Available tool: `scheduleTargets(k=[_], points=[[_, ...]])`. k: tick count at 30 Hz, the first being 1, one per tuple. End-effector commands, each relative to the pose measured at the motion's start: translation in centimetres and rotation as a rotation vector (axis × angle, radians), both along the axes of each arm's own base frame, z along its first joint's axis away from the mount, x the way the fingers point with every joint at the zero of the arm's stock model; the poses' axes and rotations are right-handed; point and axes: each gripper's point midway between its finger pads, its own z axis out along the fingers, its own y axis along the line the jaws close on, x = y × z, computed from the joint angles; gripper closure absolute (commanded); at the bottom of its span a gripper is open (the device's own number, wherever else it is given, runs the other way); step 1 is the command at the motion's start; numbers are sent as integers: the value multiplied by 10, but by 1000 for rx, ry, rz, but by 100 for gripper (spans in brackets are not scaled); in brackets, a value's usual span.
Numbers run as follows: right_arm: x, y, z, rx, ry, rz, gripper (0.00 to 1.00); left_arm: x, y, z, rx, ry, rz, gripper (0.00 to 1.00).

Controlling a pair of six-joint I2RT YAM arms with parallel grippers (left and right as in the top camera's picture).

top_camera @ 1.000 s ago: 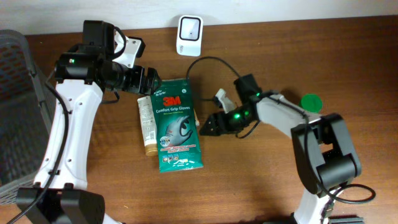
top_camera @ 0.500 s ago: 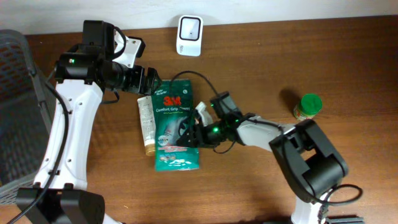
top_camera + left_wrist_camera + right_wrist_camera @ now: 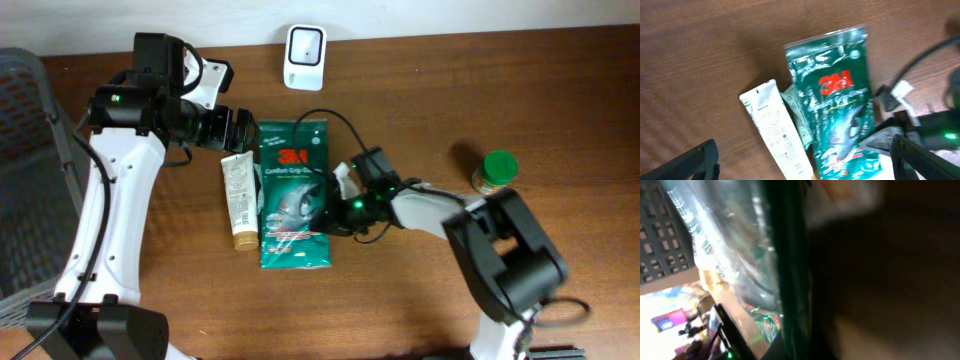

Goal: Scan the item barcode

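Observation:
The robot's right gripper needs to release the green 3M glove packet, which lies at mid-table now, flat on the wooden table (image 3: 406,190) next to the green-lidded jar.
The item, a green 3M glove packet (image 3: 293,190), lies face up at mid-table, and no barcode shows on it. My right gripper (image 3: 327,213) is low at the packet's right edge and shut on that edge. In the right wrist view the packet's green film (image 3: 790,255) fills the blurred close-up. My left gripper (image 3: 240,128) hangs open high above the packet's top left corner. The left wrist view looks down on the packet (image 3: 840,100) between that gripper's wide-spread fingers (image 3: 690,162). A white scanner (image 3: 304,45) stands at the table's back edge.
A cream tube (image 3: 238,200) lies along the packet's left side, also in the left wrist view (image 3: 775,130). A green-lidded jar (image 3: 497,170) stands at the right. A grey mesh basket (image 3: 25,150) is off the left edge. A black cable (image 3: 345,125) loops by the packet.
My right gripper slid left to the packet and closed on its right edge. The packet turned straighter and shifted right. The left arm stayed still.

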Motion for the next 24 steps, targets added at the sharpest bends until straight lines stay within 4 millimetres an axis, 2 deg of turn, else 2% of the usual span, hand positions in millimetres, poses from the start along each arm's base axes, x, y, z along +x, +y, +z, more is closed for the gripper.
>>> scheduleTargets(k=[1,5,7,11,13,16,22,24], points=[[13,-28,45,-97,-198,-6,96,2,-1,6,-6,-19,-13,1],[8,-74,78,-369,-264,-4,96,2,-1,6,-6,-19,-13,1],[2,-106,94,-571,-255,43,96,2,-1,6,-6,-19,-13,1],[-1,-157,120,-864,-236,40,96,2,-1,6,-6,-19,-13,1],[1,-171,126,-942,-247,30,96,2,-1,6,-6,-19,-13,1],[2,-178,118,-995,-226,42,96,2,-1,6,-6,-19,-13,1],[13,-202,86,-1194,-150,50,96,2,-1,6,-6,-18,-13,1],[17,-212,86,-1272,-158,5,96,2,-1,6,-6,-19,-13,1]])
